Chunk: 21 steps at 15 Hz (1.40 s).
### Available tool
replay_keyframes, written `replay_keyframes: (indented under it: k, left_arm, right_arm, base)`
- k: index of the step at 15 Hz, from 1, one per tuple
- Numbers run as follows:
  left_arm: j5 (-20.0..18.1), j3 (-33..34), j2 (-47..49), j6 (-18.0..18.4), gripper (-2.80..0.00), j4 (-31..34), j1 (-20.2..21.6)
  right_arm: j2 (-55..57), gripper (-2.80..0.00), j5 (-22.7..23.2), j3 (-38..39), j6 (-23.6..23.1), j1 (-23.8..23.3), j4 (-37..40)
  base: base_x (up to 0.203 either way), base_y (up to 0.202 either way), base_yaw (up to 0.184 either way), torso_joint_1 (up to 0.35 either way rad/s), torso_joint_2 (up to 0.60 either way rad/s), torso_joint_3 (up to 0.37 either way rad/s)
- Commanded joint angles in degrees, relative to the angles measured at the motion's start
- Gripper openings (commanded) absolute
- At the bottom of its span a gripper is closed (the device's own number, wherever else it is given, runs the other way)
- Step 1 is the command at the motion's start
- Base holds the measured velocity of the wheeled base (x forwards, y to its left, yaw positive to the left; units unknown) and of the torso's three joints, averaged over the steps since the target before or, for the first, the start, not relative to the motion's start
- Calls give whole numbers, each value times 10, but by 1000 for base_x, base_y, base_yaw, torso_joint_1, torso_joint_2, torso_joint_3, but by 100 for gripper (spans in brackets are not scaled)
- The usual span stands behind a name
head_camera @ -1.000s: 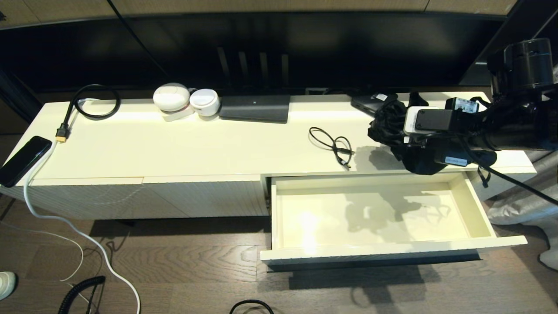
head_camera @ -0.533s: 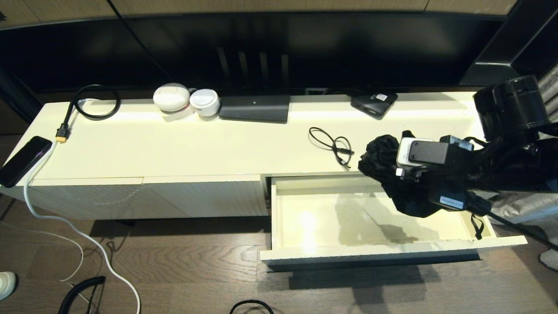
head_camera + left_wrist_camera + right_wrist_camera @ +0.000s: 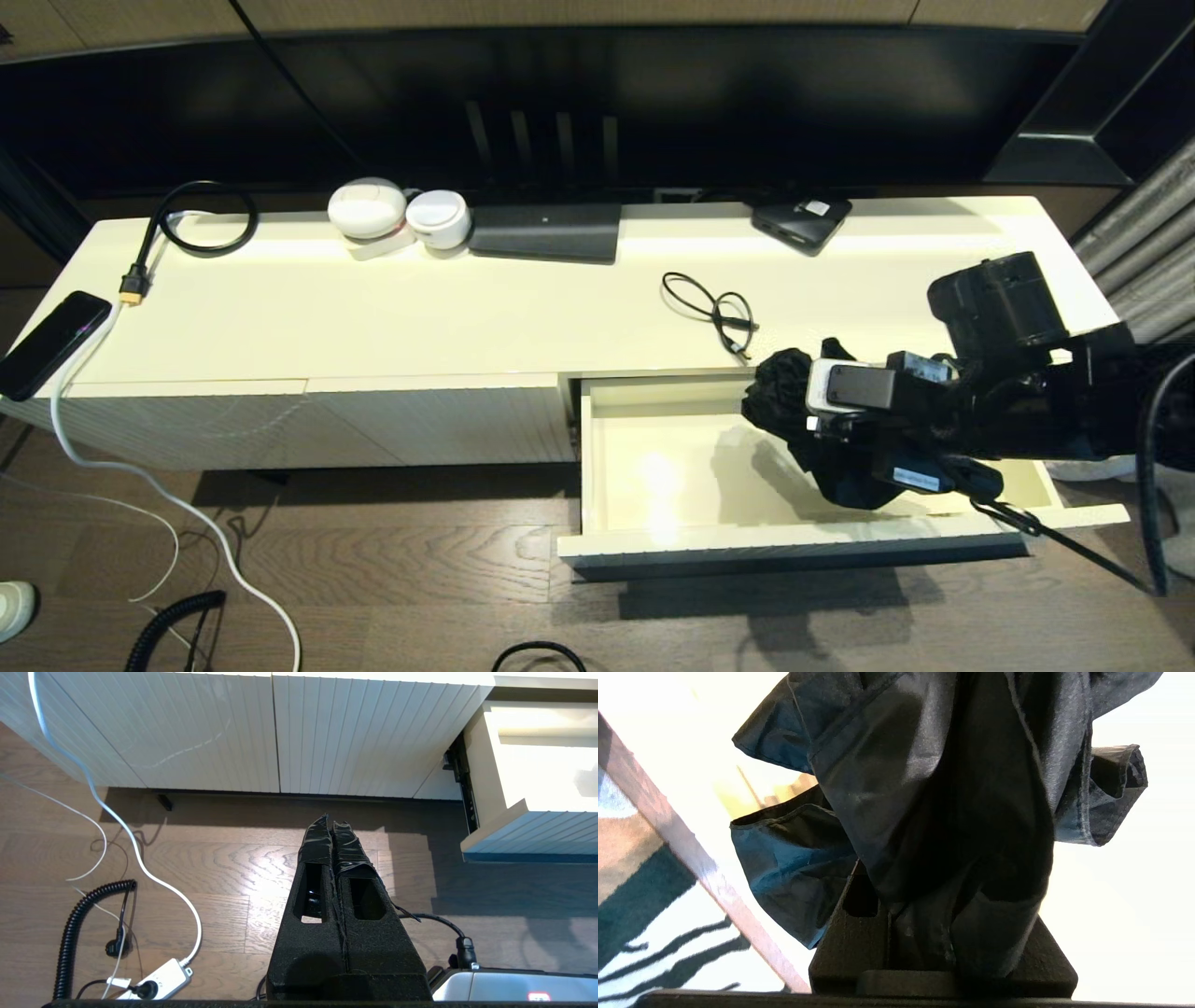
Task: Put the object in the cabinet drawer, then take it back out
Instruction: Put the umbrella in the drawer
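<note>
I should release the black umbrella near the middle of the open drawer's cream bottom (image 3: 764, 459) with my right gripper.
The object is a crumpled black umbrella, hanging over the right half of the open cabinet drawer (image 3: 653, 539). My right gripper (image 3: 814, 431) is shut on the umbrella and holds it above the drawer's cream floor. In the right wrist view the fabric (image 3: 924, 788) drapes over the black fingers (image 3: 852, 942) and hides their tips. The drawer's ribbed front also shows in the left wrist view (image 3: 532, 833). My left gripper (image 3: 331, 823) is shut, holds nothing, and hangs over the wooden floor in front of the cabinet.
On the cabinet top lie a thin black cable (image 3: 714, 313), a small black box (image 3: 801, 222), a flat dark device (image 3: 546, 231), two white round items (image 3: 369, 210) and a phone (image 3: 51, 341). Cables (image 3: 168, 523) and a power strip (image 3: 161, 977) lie on the floor.
My right arm has come forward and down with the umbrella, from above the cabinet top at the right to over the open drawer. The left gripper has not moved.
</note>
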Motion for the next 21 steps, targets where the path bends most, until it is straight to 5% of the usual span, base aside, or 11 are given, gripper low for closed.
replay_keyframes:
  k: [1,12,13,14,21]
  left_arm:
    - [0,0,0,-1,-280,0,0]
    - [0,0,0,-1,-280,0,1]
    - [0,0,0,-1,-280,0,1]
    - [0,0,0,-1,-280,0,0]
    - [0,0,0,-1,-280,0,1]
  right_arm:
    - [56,-280,7,-5,-9,1,-16]
    - [165,-280,29,-47,-92,-7,-90]
    - [167,-191,29,-43,-92,-7,-96]
    - [166,0,29,-42,-92,-7,-97]
    - [103,0,27,-37,-62,-5,-89]
  base:
    - [0,0,0,0,0,0]
    - [0,0,0,0,0,0]
    - [0,0,0,0,0,0]
    - [0,0,0,0,0,0]
    - [0,0,0,0,0,0]
